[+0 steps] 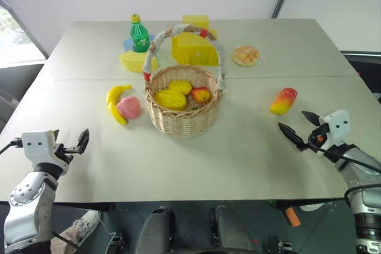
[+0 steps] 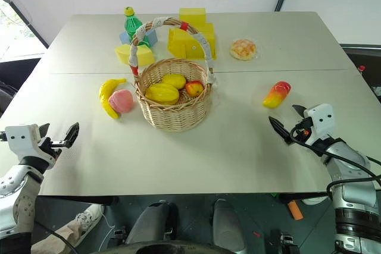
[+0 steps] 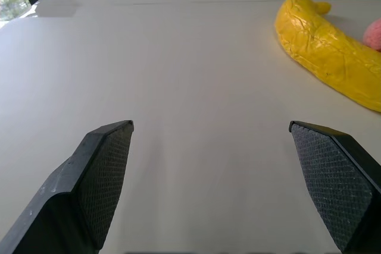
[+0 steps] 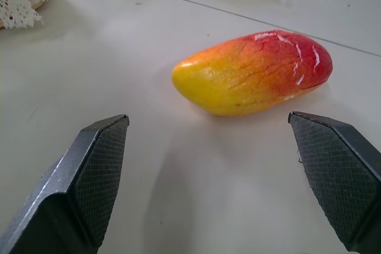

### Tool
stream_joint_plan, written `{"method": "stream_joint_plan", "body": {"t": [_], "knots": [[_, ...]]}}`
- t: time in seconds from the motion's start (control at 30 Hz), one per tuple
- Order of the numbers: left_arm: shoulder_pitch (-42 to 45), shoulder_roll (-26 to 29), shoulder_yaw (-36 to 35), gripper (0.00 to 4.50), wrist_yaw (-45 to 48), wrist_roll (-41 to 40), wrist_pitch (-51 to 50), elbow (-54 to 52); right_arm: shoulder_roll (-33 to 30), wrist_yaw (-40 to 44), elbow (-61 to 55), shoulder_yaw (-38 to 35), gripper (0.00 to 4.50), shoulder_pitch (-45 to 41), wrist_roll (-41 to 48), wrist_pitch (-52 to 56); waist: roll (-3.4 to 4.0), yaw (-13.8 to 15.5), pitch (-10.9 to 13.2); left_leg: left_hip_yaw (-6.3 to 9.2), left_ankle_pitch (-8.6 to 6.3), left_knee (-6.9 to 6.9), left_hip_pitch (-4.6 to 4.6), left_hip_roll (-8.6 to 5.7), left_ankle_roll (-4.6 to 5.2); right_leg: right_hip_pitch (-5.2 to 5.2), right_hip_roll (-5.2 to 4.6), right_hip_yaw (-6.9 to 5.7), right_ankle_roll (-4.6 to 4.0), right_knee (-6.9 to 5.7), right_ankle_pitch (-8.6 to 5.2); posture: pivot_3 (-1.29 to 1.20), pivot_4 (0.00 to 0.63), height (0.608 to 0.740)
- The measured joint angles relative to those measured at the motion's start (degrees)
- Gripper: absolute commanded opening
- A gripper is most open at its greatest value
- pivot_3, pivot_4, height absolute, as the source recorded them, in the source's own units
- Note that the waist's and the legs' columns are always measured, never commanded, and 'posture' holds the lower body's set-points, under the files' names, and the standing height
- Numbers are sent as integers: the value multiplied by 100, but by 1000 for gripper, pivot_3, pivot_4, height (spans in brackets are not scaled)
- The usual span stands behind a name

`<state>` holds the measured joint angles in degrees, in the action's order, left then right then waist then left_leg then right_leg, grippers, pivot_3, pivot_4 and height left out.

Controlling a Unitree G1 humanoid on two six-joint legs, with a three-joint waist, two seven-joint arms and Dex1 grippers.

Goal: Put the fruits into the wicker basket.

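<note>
My left gripper needs to move next to the yellow banana by the pink peach and close on the banana's middle (image 1: 112,104) (image 3: 327,55).
The wicker basket (image 1: 181,117) stands mid-table with two yellow oval fruits (image 1: 171,99) and a red-yellow apple (image 1: 200,94) inside. Just left of it lie a yellow banana (image 1: 115,103) and a pink peach (image 1: 128,107), touching each other. A red-to-yellow mango (image 1: 283,100) lies on the table to the basket's right. My right gripper (image 1: 299,127) is open, level above the table, a short way short of the mango (image 4: 253,73), which lies ahead of its fingers. My left gripper (image 1: 69,140) is open and empty near the table's front left, with the banana (image 3: 328,52) ahead and off to its side.
At the back stand a green bottle (image 1: 139,34), yellow blocks (image 1: 193,47) and a yellow half-round block (image 1: 137,61). A wrapped bread bun (image 1: 246,55) lies at the back right. The table's front edge (image 1: 178,197) runs just below both grippers.
</note>
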<state>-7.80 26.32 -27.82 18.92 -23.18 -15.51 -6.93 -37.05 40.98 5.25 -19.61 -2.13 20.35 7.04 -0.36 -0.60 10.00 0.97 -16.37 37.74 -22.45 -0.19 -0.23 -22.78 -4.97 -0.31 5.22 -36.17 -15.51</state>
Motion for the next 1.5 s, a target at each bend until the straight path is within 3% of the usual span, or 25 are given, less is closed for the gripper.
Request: {"method": "stream_joint_plan", "body": {"t": [0.43,0.63,0.83,0.93,1.07,1.33,1.5], "knots": [[250,55,31,4500,-34,27,-97,1,-2,10,-50,9,4475,-122,-50,-18,0,7,0,-2,0,0,0,-2,0,1,0,-1,2,0,1,0,150,740],[1105,237,29,4500,-104,-106,-566,53,-213,163,-660,10,4475,-106,30,149,0,12,0,-2,0,4,0,-4,0,2,5,-2,19,-3,11,0,150,740],[2171,322,113,4500,-463,-114,-1380,380,-781,548,-2181,16,4475,27,646,1075,-1,7,0,2,1,5,0,-1,0,2,25,-3,34,-5,19,0,150,740],[2689,338,304,4500,-674,-105,-1939,601,-935,608,-3029,224,4475,-193,1046,1590,-8,-5,2,3,1,13,0,2,0,3,40,-4,38,-8,20,0,150,740],[3455,286,726,4500,-899,-46,-2624,926,-777,374,-3822,1065,4475,-1260,1300,2103,-13,-8,4,4,1,20,0,0,0,2,47,-8,44,-13,24,0,150,740],[4310,277,1291,4500,-1136,290,-3629,1893,-382,206,-3948,1907,4475,-1823,1251,2342,-26,22,9,5,2,23,-15,-9,-1,-7,42,-8,44,-11,23,0,150,740],[4708,273,1411,4500,-1055,397,-3820,2323,-271,200,-3949,1999,4475,-1893,1236,2343,-26,8,9,5,2,23,-15,-8,-2,-9,43,-9,44,-12,23,0,150,740]]}}
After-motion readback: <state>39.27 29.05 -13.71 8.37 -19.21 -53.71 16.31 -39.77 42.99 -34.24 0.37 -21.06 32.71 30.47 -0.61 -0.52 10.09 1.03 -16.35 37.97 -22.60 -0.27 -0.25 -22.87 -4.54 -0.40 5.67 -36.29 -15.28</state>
